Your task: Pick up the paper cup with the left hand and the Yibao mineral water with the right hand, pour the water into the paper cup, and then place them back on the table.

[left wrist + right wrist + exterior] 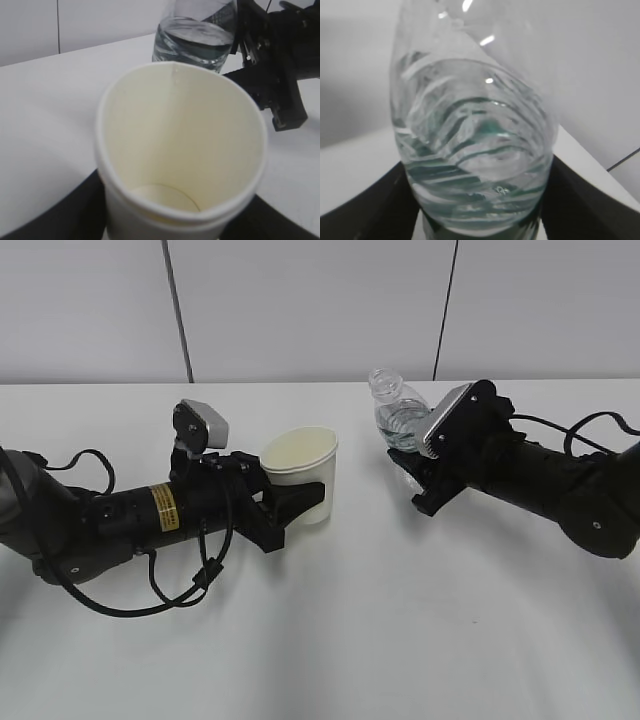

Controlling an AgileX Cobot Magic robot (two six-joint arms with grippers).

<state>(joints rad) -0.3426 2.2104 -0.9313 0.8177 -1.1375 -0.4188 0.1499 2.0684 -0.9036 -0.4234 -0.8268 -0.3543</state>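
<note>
The paper cup will stay between my left gripper's fingers, a little nearer the Yibao mineral water bottle (331, 523), because it is still empty and the water has yet to be poured into it.
The white paper cup (303, 472) stands a little tilted at the table's middle, held in my left gripper (295, 502), whose black fingers close on its lower wall. In the left wrist view the cup (180, 150) fills the frame; its cream inside looks dry. My right gripper (418, 475) is shut on the Yibao mineral water bottle (395, 415), which leans left with its open neck toward the cup, a short gap apart. The bottle also shows in the left wrist view (195, 37) and fills the right wrist view (475, 150), with water inside. The label is hidden by the fingers.
The white table (400, 640) spreads under both arms. A grey panelled wall (300, 300) stands behind the table's far edge. The left arm's black cables (150, 595) loop onto the table at the left.
</note>
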